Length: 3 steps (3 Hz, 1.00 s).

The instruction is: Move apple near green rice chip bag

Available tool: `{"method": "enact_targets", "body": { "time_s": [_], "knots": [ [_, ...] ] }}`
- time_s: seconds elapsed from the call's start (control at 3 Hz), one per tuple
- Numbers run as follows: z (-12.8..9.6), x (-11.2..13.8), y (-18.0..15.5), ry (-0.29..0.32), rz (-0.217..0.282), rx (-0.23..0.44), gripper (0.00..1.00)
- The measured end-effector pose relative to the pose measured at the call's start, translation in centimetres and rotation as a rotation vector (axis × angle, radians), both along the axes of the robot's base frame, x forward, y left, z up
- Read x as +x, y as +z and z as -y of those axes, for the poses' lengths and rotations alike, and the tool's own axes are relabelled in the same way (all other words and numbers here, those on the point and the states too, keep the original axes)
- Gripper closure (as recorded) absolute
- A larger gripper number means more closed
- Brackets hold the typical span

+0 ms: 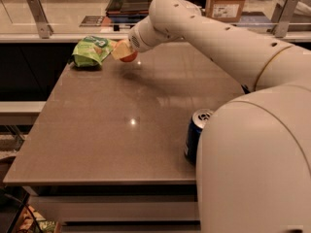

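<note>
The apple is to go at the brown table's far end [120, 62], close beside the green rice chip bag. Next, my gripper lets go of it there.
The green rice chip bag [91, 51] lies at the far left corner of the brown table [126, 125]. The gripper [121, 51] reaches across from the right and is shut on the apple [129, 57], whose red-orange underside shows below the pale fingers [119, 50]. The apple hangs just above the table, right beside the bag's right edge. Most of the apple is hidden by the fingers.
A blue soda can [196, 135] stands near the table's front right, partly hidden by my white arm body [257, 164]. Behind the table runs a counter with a cardboard box [227, 1] and metal brackets [38, 14].
</note>
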<state>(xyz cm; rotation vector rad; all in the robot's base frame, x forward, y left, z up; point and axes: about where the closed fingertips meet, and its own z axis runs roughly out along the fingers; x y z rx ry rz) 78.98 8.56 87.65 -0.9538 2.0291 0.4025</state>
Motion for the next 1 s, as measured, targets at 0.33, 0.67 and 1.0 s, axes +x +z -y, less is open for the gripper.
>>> {"method": "enact_targets", "body": {
  "time_s": [0.33,0.67,1.0],
  "knots": [
    [-0.6,0.2,-1.1,-0.034,-0.004,-0.033,1.00],
    [-1.5,0.4,-2.1,-0.020,-0.021,-0.049,1.00],
    [-2.1,0.6,-2.7,0.009,-0.027,-0.048,1.00]
  ]
}}
